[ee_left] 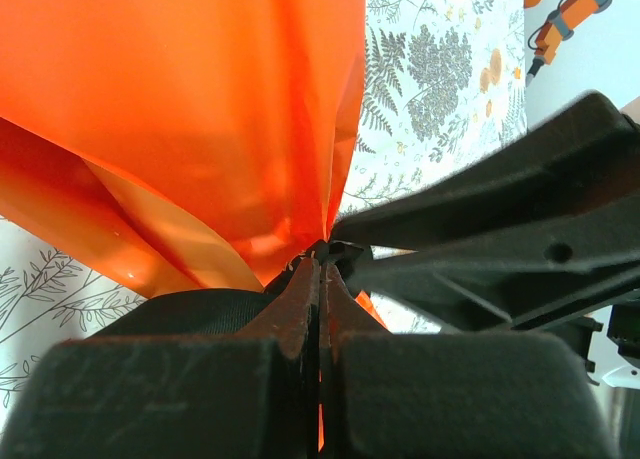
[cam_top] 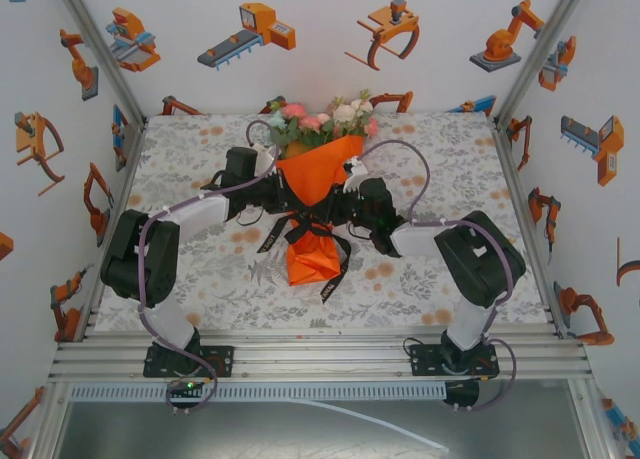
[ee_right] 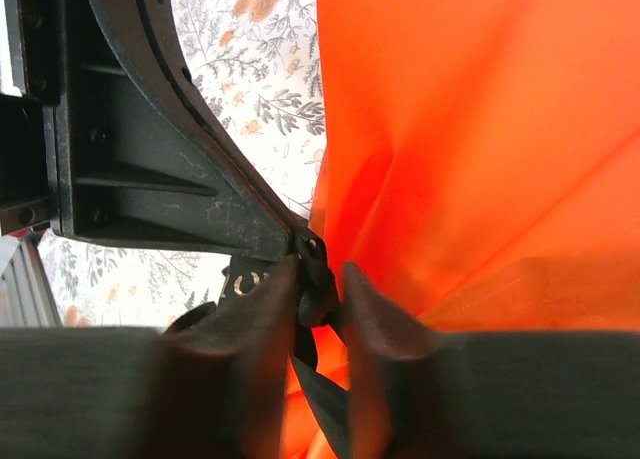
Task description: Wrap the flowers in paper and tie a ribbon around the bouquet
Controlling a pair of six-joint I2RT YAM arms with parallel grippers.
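Observation:
I can see the ribbon bunching at my left gripper's fingers beside the paper, so I should open my right gripper wider and take that ribbon fold [ee_right: 319, 297] before pulling the knot tight.
The bouquet lies in the middle of the table with the flowers [cam_top: 322, 119] at its far end, and the orange paper [cam_top: 320, 179] is pinched to a waist where the black ribbon [cam_top: 312, 222] is tied. The ribbon's loose tails [cam_top: 340, 274] trail toward the near edge. My left gripper [cam_top: 292, 207] reaches that waist from the left. In its wrist view, the left gripper [ee_left: 322, 261] is shut with the ribbon [ee_left: 340, 249] at its tips, under the paper [ee_left: 200, 99]. From the right, my right gripper [cam_top: 338, 211] meets it. The right gripper [ee_right: 322, 279] stands narrowly open, with the ribbon knot [ee_right: 318, 264] between its blurred fingers beside the paper [ee_right: 480, 129].
The floral tablecloth [cam_top: 200, 149] covers the table inside white walls with robot stickers. Both arms crowd the bouquet's waist. The right gripper's body [ee_left: 500, 239] sits close in the left wrist view, and the left gripper's frame [ee_right: 150, 149] sits close in the right wrist view.

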